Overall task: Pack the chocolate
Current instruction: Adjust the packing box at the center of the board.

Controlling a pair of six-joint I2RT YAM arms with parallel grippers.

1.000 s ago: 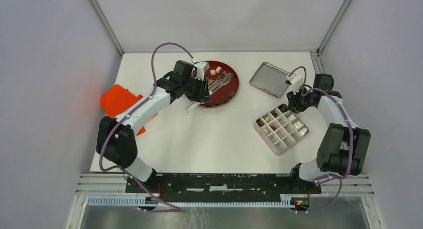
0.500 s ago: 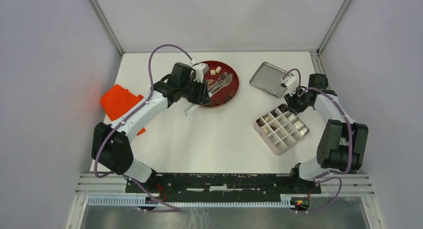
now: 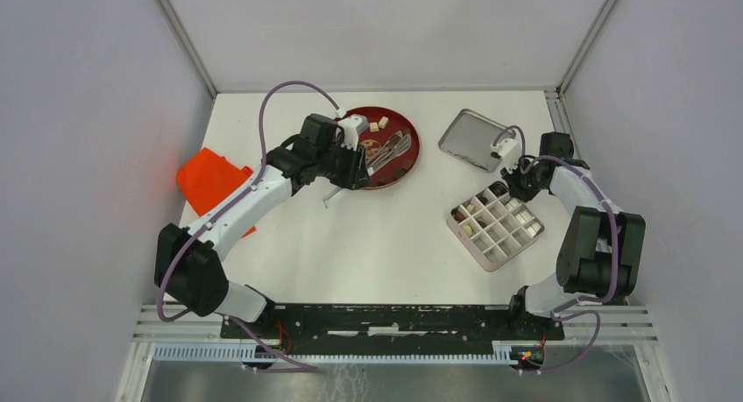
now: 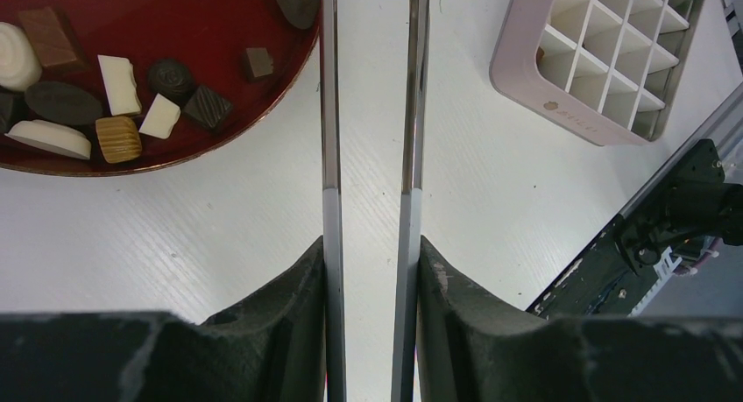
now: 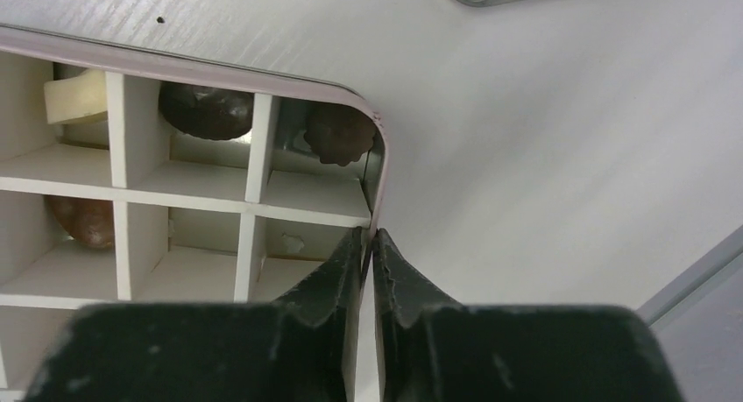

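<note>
The pink compartment box is far from the tweezers in my left gripper. Next, my right gripper takes hold of the box's side (image 5: 383, 164) again and pulls the box closer.
Chocolate (image 4: 116, 82) pieces in dark brown, lighter brown and cream-white lie on the red plate (image 4: 175, 17) at the upper left of the left wrist view. My left gripper (image 4: 371, 244) is shut on metal tweezers (image 4: 329, 139), whose two blades stand apart beside the plate's rim with nothing between them. The pink compartment box (image 3: 469, 244) holds a few chocolate pieces (image 5: 339, 132). My right gripper (image 5: 370, 236) is shut on the box's side wall (image 5: 378, 183) near its far corner. From above, the left gripper (image 3: 346, 176) hangs at the plate's (image 3: 419, 148) left edge.
A metal lid (image 3: 476, 140) lies at the back right, just behind the right gripper (image 3: 515, 185). An orange object (image 3: 210, 181) lies at the table's left edge, under the left arm.
My right gripper has closed its jaws onto the box's wall. The left arm has drifted slightly left with the tweezers still in its grip.
</note>
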